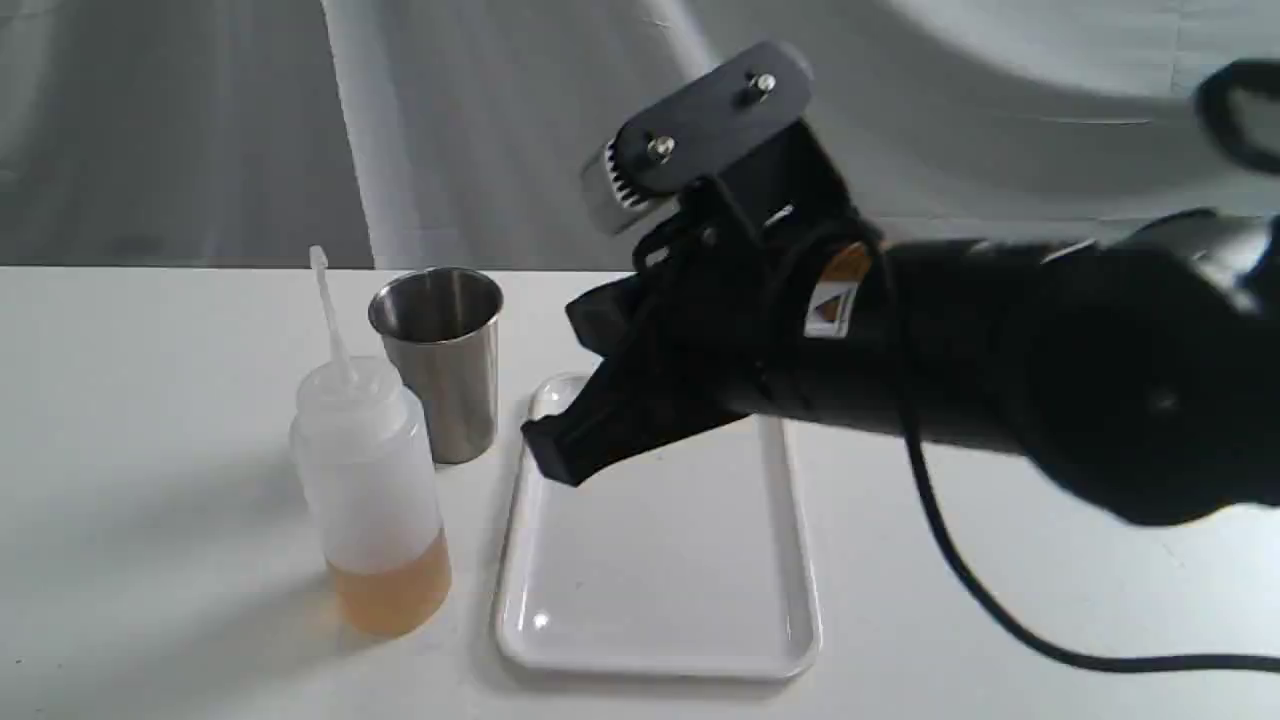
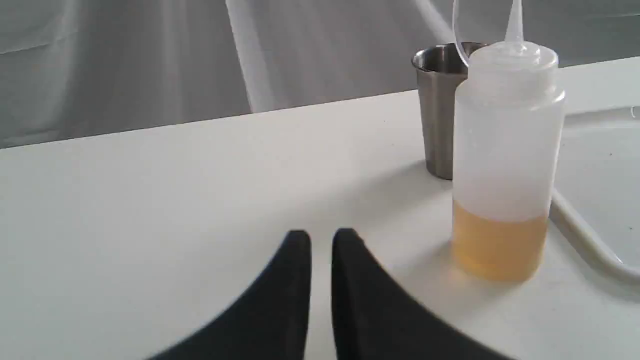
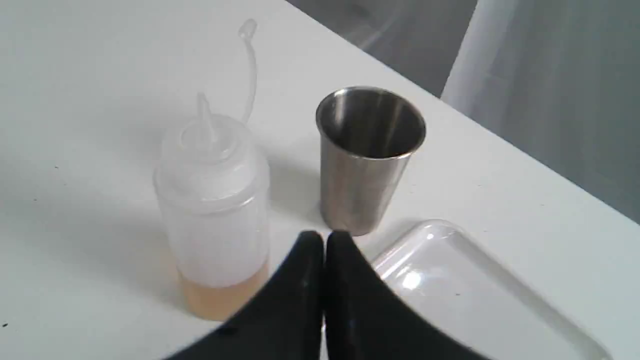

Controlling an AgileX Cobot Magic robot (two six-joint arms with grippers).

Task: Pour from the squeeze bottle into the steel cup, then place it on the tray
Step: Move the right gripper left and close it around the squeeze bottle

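Note:
The lower body (image 1: pixel 381 542) (image 3: pixel 223 271) of the squeeze bottle, near the top of its amber liquid, is the next place that my right gripper will grab.
The squeeze bottle (image 1: pixel 370 490) stands upright on the white table with amber liquid in its bottom third, nozzle uncapped and the cap strip sticking up. Just behind it to the right stands the steel cup (image 1: pixel 440 360), upright. The white tray (image 1: pixel 660 600) lies to the right of both, nothing on it. My right gripper (image 1: pixel 555 450) hangs shut and holding nothing above the tray's far left corner, pointing toward the bottle (image 3: pixel 215 210) and cup (image 3: pixel 365 160). My left gripper (image 2: pixel 322 237), out of the exterior view, sits low and nearly shut over bare table, apart from the bottle (image 2: pixel 505 150).
The right arm's black body fills the right half of the exterior view, and its black cable (image 1: pixel 960 570) droops over the table right of the tray. A grey curtain (image 1: pixel 200 130) hangs behind the table's back edge.

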